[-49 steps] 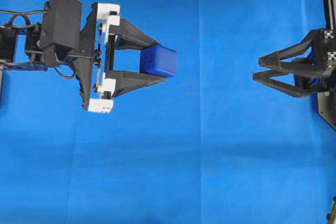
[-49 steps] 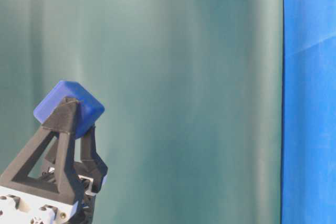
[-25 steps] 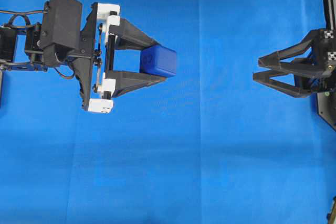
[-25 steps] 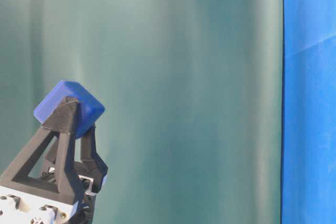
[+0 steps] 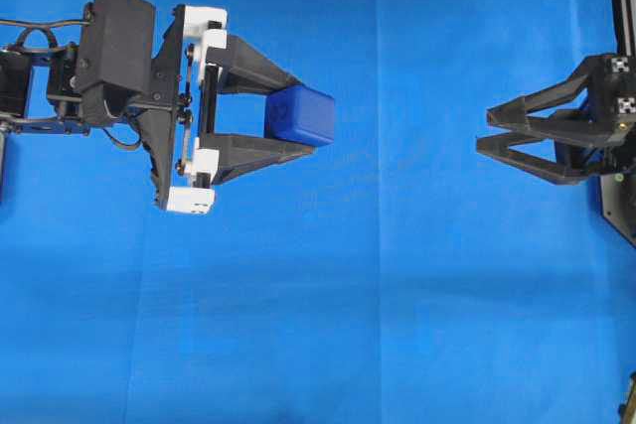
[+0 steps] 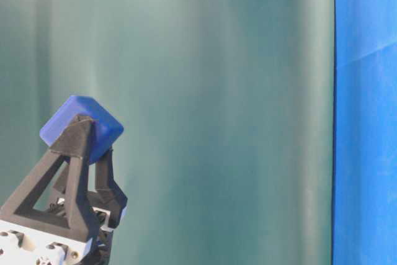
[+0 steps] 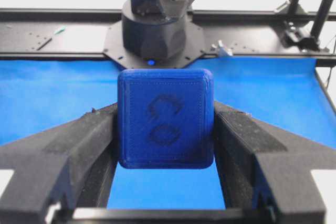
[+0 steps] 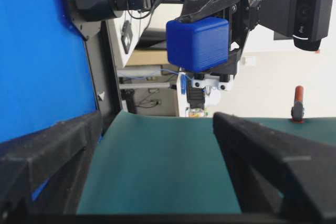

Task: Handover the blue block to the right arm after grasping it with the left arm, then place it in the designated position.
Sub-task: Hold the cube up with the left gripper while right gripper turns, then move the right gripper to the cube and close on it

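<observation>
Next, my right gripper closes on the blue block's loose end [image 5: 314,116] [image 8: 193,45], which pokes out from between the fingers of my left gripper.
The blue block [image 5: 310,114], a small dark-blue cube, hangs above the blue cloth between the fingers of my left gripper [image 5: 304,113], which is shut on it and points right. The left wrist view shows the block [image 7: 165,124] pinched on both sides, a faint dark marking facing the camera. From table level the block [image 6: 80,122] sits at the fingertips [image 6: 75,138]. My right gripper [image 5: 483,129] is open and empty, facing the block across a wide gap. In its wrist view the block [image 8: 198,43] floats ahead, beyond the spread fingers [image 8: 252,140]. No designated position shows.
Blue cloth [image 5: 328,305] covers the table. A green backdrop [image 6: 217,91] stands behind it. The right arm's black base and frame [image 5: 621,7] run along the right edge, and the left arm's body [image 5: 109,52] fills the upper left.
The left gripper and block have held still. The right gripper has crept a hair to the left, if at all.
</observation>
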Controlling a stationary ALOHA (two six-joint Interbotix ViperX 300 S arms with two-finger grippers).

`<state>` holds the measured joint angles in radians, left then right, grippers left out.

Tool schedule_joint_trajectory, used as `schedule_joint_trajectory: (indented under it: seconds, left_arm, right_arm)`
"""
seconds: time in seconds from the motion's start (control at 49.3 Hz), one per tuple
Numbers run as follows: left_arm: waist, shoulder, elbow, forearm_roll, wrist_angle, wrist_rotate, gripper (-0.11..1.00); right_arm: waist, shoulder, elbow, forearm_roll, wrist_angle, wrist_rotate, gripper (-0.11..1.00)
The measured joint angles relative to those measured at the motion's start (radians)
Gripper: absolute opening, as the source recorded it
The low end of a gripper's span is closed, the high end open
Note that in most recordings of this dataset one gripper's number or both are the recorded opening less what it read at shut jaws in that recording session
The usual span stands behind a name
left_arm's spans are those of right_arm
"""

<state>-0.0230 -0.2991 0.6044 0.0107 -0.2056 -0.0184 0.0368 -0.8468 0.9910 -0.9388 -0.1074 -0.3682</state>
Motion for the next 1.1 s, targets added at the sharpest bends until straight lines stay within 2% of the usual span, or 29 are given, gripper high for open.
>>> schedule_joint_trajectory:
  seconds: [0.223, 0.649, 1.095]
  left_arm:
    - [0.0, -0.002, 0.0, 0.0, -0.002, 0.0, 0.46]
    - [-0.002, 0.0, 0.0, 0.0, 0.0, -0.002, 0.46]
    - [-0.003, 0.0, 0.0, 0.0, 0.002, -0.009, 0.46]
  right_arm:
    - [0.0, 0.075, -0.061, 0.002, 0.002, 0.002, 0.93]
    - [-0.005, 0.33, -0.284, -0.003, 0.002, -0.002, 0.93]
    - [-0.023, 0.518, -0.446, -0.005, 0.002, -0.023, 0.93]
